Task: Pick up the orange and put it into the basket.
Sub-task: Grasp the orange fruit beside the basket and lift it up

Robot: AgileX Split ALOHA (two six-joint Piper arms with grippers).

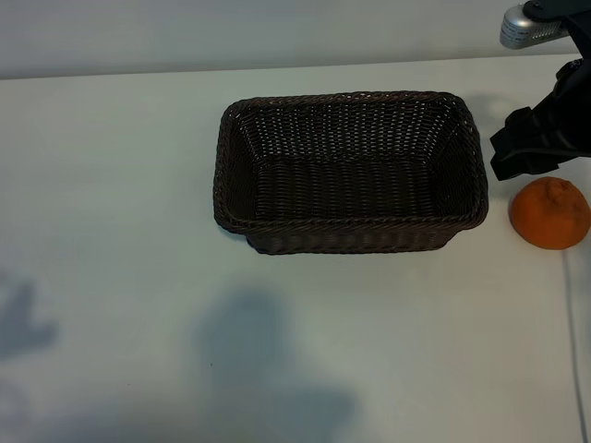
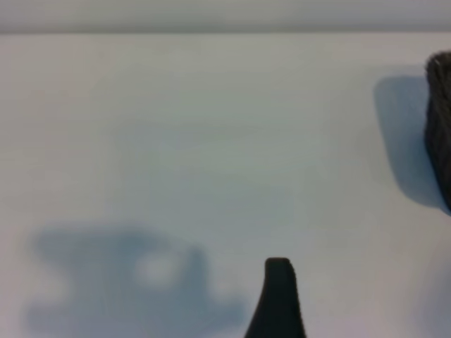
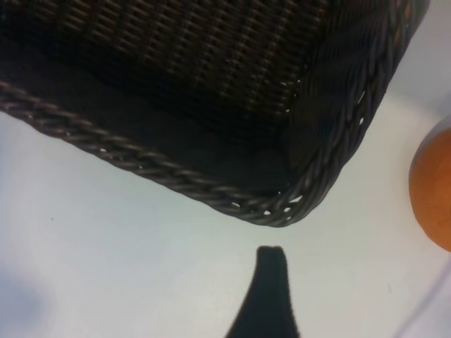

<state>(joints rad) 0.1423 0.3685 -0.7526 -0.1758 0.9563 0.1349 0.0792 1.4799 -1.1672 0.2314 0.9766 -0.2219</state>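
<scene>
The robot's right gripper will next move to the bumpy top (image 1: 556, 191) of the orange beside the basket and close there.
The orange (image 1: 550, 213) rests on the white table just right of the dark woven basket (image 1: 351, 221), and nothing lies in the basket. My right gripper (image 1: 531, 148) hangs slightly behind the orange, beside the basket's right end, open and holding nothing. In the right wrist view one dark finger (image 3: 271, 282) points at the basket's corner rim (image 3: 275, 211), with the orange (image 3: 433, 183) off to one side. My left gripper is outside the exterior view. Its wrist view shows one finger (image 2: 278, 296) over bare table and a sliver of the basket (image 2: 440, 127); it is open, holding nothing.
A thin shadow (image 1: 577, 351) runs down the table's right side below the orange. A silver arm part (image 1: 526, 28) sits at the top right corner. Arm shadows fall on the table's front left. The table's far edge meets a grey wall.
</scene>
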